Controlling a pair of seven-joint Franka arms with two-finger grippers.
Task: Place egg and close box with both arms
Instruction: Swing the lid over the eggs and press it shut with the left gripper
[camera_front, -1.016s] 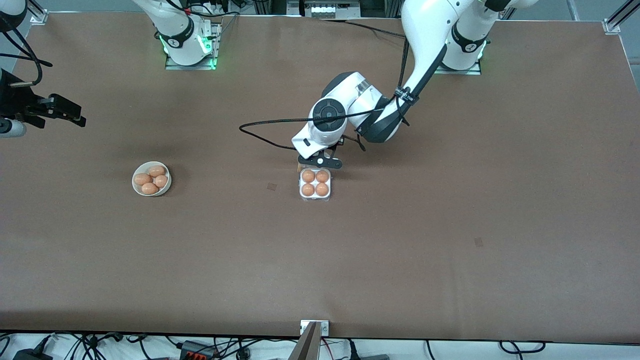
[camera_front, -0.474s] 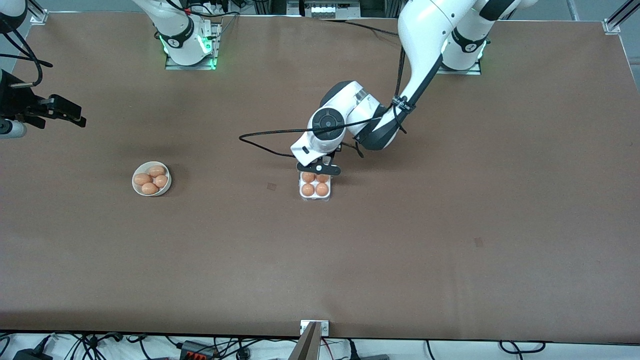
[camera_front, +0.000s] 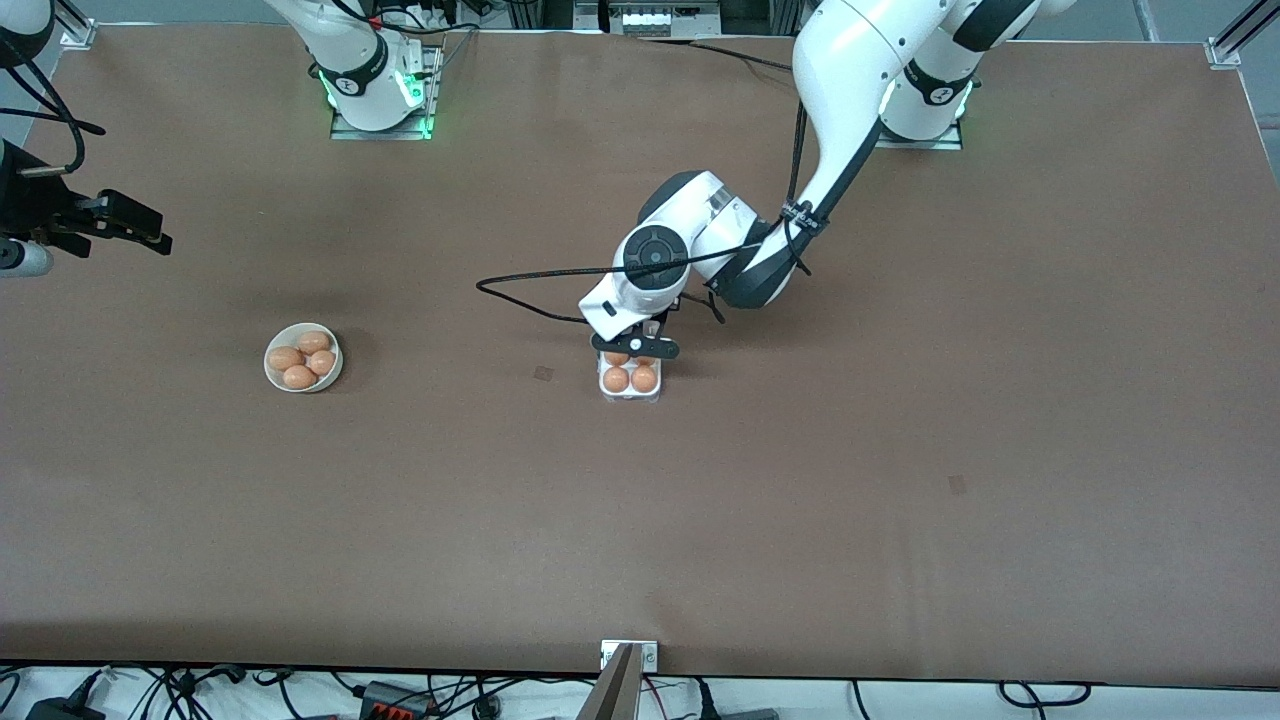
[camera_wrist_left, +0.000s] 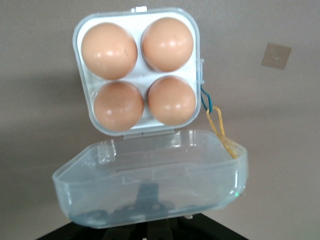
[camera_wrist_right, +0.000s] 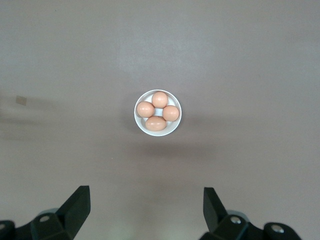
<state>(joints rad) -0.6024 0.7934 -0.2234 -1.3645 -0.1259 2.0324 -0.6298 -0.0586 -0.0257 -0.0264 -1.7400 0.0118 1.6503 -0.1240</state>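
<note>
The clear lid will lie shut over the four eggs in the white tray (camera_front: 630, 366) (camera_wrist_left: 140, 74) once the robot's left gripper pushes it over.
The box (camera_front: 630, 396) is a white tray (camera_wrist_left: 80, 45) with an orange-brown egg (camera_wrist_left: 171, 100) in every cell, near the table's middle. Its clear lid (camera_wrist_left: 150, 175) is hinged at the edge farther from the front camera and stands tilted up. My left gripper (camera_front: 636, 348) is shut and low over that hinged edge. Through the plastic I see it (camera_wrist_left: 150, 200) pressed against the lid's outer face. It hides part of the farther eggs in the front view. My right gripper (camera_front: 135, 225) waits open, high over the right arm's end of the table, its fingertips (camera_wrist_right: 75, 205) wide apart.
A round white bowl (camera_front: 270, 372) with several more eggs sits toward the right arm's end, and the right wrist view looks down on its rim (camera_wrist_right: 137, 119). A black cable (camera_front: 520, 275) loops from the left arm. A yellow and blue string (camera_wrist_left: 217, 125) trails from the box.
My left gripper has moved toward the front camera, from the box's hinged edge to over its farther eggs, tipping the lid with it. The right arm has not moved.
</note>
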